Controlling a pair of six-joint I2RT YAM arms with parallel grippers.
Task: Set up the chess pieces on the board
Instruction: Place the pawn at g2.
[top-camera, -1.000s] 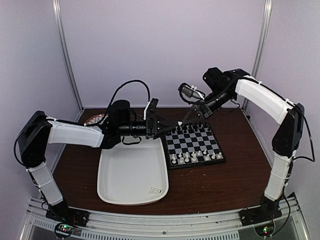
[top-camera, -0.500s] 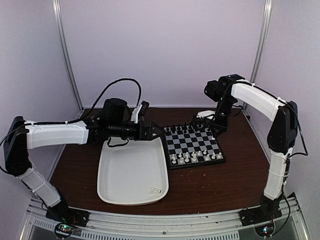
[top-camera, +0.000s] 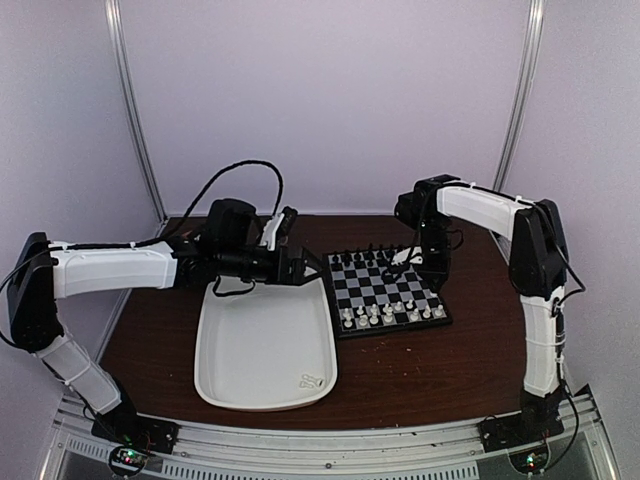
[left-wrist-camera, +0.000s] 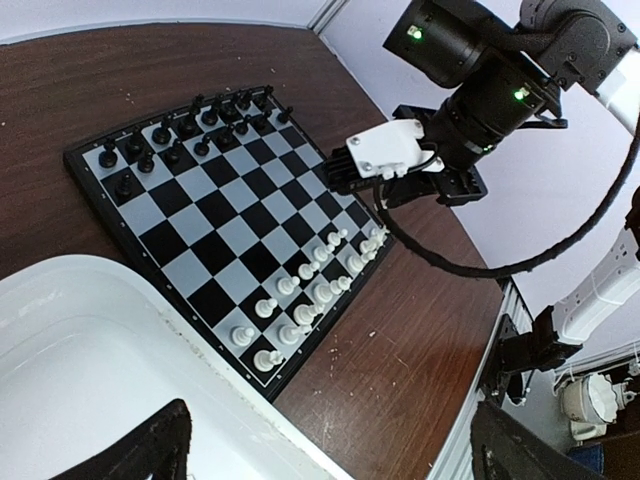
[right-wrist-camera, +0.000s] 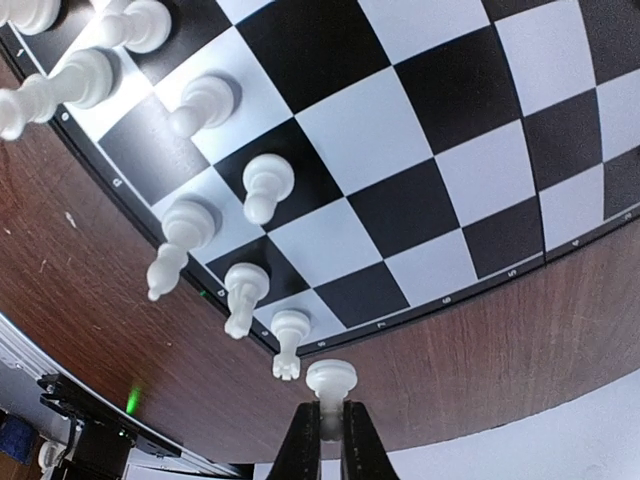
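I need to release the small white pawn, now held above the board's edge, from my right gripper on the light square ahead of the knight (top-camera: 421, 304) (right-wrist-camera: 314, 236) beside the corner rook.
The board (top-camera: 385, 290) lies right of the white tray (top-camera: 250, 350). White chess pieces (top-camera: 390, 314) stand in its two near rows and black ones (top-camera: 368, 258) along its far side. White pieces (top-camera: 312, 380) lie in the tray's near right corner. My right gripper (right-wrist-camera: 322, 440) is shut on a white piece (right-wrist-camera: 331, 381), held above the board's edge next to the corner rook (right-wrist-camera: 288, 350). In the top view the right gripper (top-camera: 402, 264) hangs over the board's far right part. My left gripper (top-camera: 298, 270) stands wide open and empty over the tray's far right corner, its fingers (left-wrist-camera: 150, 450) at the frame's bottom corners.
The tray's rim (left-wrist-camera: 200, 330) runs right beside the board's left edge (left-wrist-camera: 140, 235). The right arm's wrist (left-wrist-camera: 470, 95) stands over the board's right side. Bare brown table (top-camera: 430, 370) lies in front of the board, with the enclosure walls close behind and at the sides.
My left gripper has opened wide and drawn back left from the board's far corner to the tray. The right arm has swung down from high at the back to over the board.
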